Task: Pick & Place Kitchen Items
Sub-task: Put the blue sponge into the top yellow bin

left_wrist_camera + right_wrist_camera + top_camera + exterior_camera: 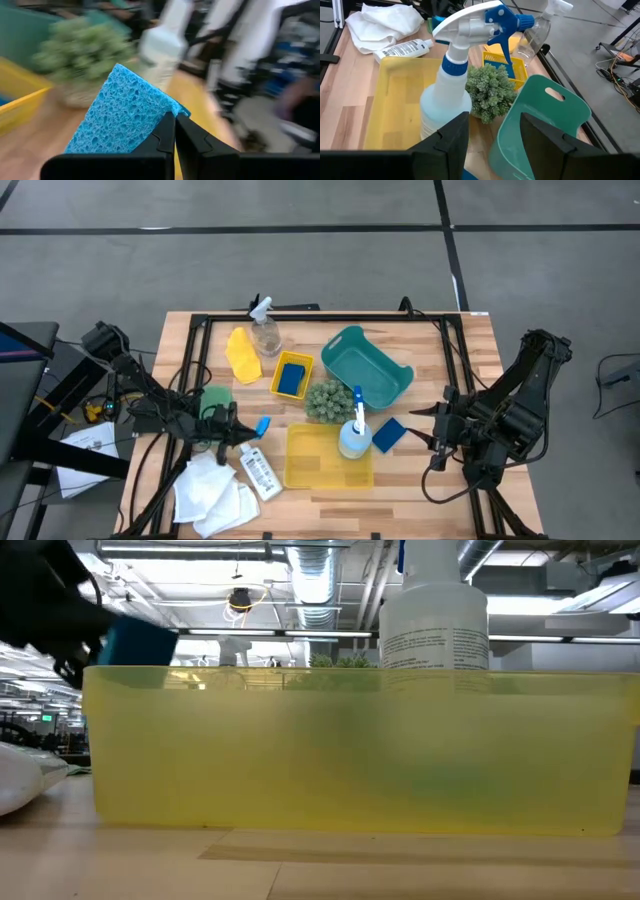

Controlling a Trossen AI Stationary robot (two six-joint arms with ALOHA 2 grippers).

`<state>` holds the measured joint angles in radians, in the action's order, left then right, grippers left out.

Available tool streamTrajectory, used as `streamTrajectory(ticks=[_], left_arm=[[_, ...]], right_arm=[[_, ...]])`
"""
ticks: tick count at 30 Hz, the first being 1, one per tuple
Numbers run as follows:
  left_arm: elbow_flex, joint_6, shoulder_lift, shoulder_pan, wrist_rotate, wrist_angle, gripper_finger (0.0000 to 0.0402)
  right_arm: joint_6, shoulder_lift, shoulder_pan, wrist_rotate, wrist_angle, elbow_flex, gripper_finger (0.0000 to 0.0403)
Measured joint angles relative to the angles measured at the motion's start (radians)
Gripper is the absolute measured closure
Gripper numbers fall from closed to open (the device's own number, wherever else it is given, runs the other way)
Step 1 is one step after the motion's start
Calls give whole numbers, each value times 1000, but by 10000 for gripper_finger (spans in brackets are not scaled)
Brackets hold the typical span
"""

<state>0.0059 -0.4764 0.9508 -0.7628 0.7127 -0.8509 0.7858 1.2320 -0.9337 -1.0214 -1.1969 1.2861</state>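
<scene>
The blue sponge will leave my left gripper as I let it go on the white cloths' edge [242, 490] next to the small white bottle.
My left gripper [250, 427] is shut on a blue sponge [263, 425], left of the big yellow bin [300, 470]; the low view shows the sponge [140, 640] raised beside the bin. My right gripper [492, 131] is open and empty at the table's right, facing a blue-and-white spray bottle [355, 435] that stands at the bin's far right corner. A second blue sponge [388, 434] lies on the table beside that bottle. A third blue sponge [292, 377] lies in a small yellow bin. My left gripper pinches the blue sponge between its two fingers at one corner [169, 109]. The fingers [160, 140] come at it roughly level from the table's left. The sponge is lifted clear of the table and stands out beyond the fingertips.
A teal basket [365, 367] and a green succulent plant [327, 400] stand mid-table. A clear spray bottle [265, 332] and a yellow piece [242, 355] are at the far left, with a green piece [213, 400] nearer. White cloths [215, 492] and a small white bottle [259, 473] lie at the near left.
</scene>
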Motion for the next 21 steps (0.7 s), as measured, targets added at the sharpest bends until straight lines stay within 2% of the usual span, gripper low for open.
streamTrajectory(ticks=[8, 11, 17, 21], left_arm=[[0, 74, 0, 33, -455, -117, 401], [0, 108, 0, 48, -590, -185, 401], [30, 119, 12, 71, -710, -193, 401], [67, 11, 91, 70, -743, -178, 401]], right_arm=[[0, 0, -1, 0, -4, 0, 235], [1, 0, -3, 0, -4, 0, 235], [8, 0, -3, 0, -5, 0, 235], [12, 0, -3, 0, -2, 0, 235]])
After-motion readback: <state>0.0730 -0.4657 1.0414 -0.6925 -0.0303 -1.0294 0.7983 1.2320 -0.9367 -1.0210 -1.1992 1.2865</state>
